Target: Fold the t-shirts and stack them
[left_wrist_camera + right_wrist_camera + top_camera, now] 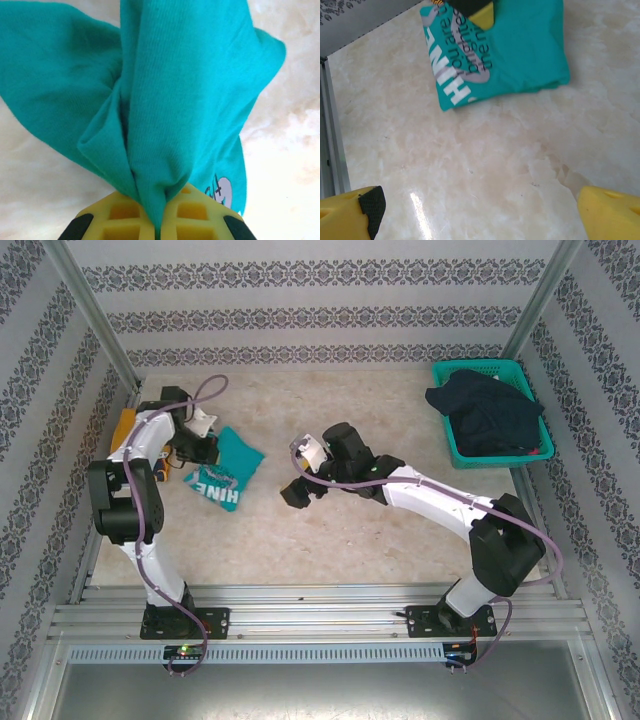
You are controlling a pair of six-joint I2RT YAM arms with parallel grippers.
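Observation:
Next, my left gripper releases the teal-green t-shirt on top of the mustard-yellow cloth (149, 444) next to the patterned wall.
The teal-green t-shirt (234, 466) lies folded into a flat packet at the table's left, its white lettering facing up at the near end. My left gripper (197, 450) is shut on a gathered fold of it; in the left wrist view the cloth (185, 90) runs down between the closed yellow jaws (159, 221). A sliver of mustard-yellow cloth (124, 424) shows behind the left arm. My right gripper (297, 490) hovers over bare table to the shirt's right, open and holding nothing (480, 216). The right wrist view has the shirt (520, 50) ahead of it.
A teal mesh basket (480, 367) at the back right holds dark clothes (490, 410). Patterned walls and metal posts close in the table on three sides. Bare marble tabletop (380, 540) lies between the shirt and the basket.

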